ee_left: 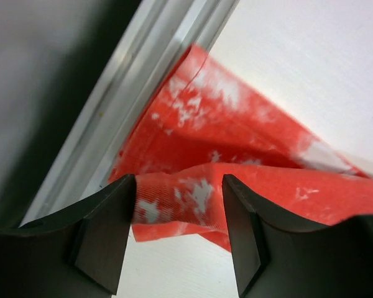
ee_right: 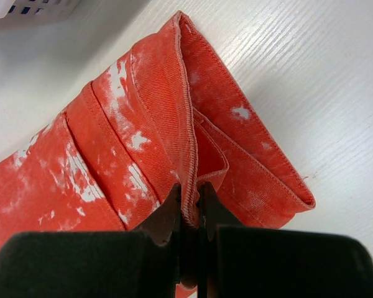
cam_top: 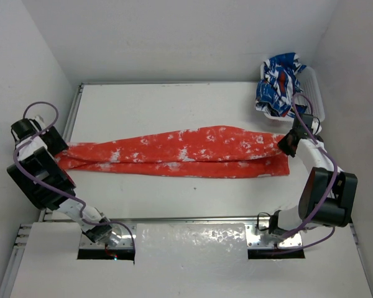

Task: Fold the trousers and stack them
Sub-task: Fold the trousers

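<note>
The upper layer of the trousers bunches short of the lower layer's corner, so the robot's left gripper needs to pinch the trousers' fold (ee_left: 176,194) and pull it toward the side bar.
The red-orange trousers (cam_top: 174,152) with white speckles lie stretched out left to right across the middle of the table, folded lengthwise. My left gripper (cam_top: 61,151) is at their left end. In the left wrist view it (ee_left: 179,211) is open, with a fold of the cloth (ee_left: 236,124) lying between the two spread fingers. My right gripper (cam_top: 286,146) is at the right end. In the right wrist view it (ee_right: 189,208) is shut on a stitched hem edge of the trousers (ee_right: 143,124), which stands pinched up between the fingertips.
A white basket (cam_top: 315,93) at the back right holds a blue, white and red patterned garment (cam_top: 278,84); its corner shows in the right wrist view (ee_right: 31,6). The table's metal side rail (ee_left: 130,93) runs right beside the left gripper.
</note>
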Action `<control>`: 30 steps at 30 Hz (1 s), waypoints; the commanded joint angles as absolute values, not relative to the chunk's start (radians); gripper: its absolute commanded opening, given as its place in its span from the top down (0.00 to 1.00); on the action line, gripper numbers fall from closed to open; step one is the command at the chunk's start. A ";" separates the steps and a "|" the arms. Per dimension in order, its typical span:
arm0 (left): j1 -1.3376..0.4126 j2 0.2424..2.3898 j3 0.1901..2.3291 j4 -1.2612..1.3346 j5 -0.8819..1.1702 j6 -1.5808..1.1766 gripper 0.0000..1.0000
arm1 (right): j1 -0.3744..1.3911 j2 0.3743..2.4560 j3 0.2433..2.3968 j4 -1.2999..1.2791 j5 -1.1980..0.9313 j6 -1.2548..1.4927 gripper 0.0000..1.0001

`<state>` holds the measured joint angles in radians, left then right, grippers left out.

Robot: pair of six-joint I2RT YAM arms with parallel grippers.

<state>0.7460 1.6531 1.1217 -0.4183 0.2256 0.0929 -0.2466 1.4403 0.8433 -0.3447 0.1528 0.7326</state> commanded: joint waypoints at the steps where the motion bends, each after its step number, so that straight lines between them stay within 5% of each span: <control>1: 0.744 1.677 1.092 -0.390 0.184 0.080 0.45 | -0.250 1.420 0.851 -0.322 0.167 0.715 1.00; 4: 0.744 1.666 1.095 -0.416 0.173 0.094 0.50 | -0.250 1.422 0.851 -0.321 0.169 0.713 1.00; 6: 0.744 1.652 1.094 -0.436 0.186 0.106 0.63 | -0.249 1.425 0.851 -0.319 0.167 0.718 1.00; 9: 0.744 1.643 1.107 -0.454 0.210 0.123 1.00 | -0.250 1.436 0.847 -0.316 0.158 0.724 1.00; 15: 0.736 1.666 1.213 -0.402 0.331 0.144 1.00 | -0.252 1.466 0.908 -0.314 0.161 0.704 1.00; 22: 0.646 1.775 1.623 -0.321 0.521 0.115 1.00 | -0.253 1.529 1.078 -0.356 0.153 0.669 1.00; 30: 0.663 1.594 1.188 -0.187 0.503 0.311 1.00 | -0.253 1.499 0.945 -0.316 0.130 0.699 1.00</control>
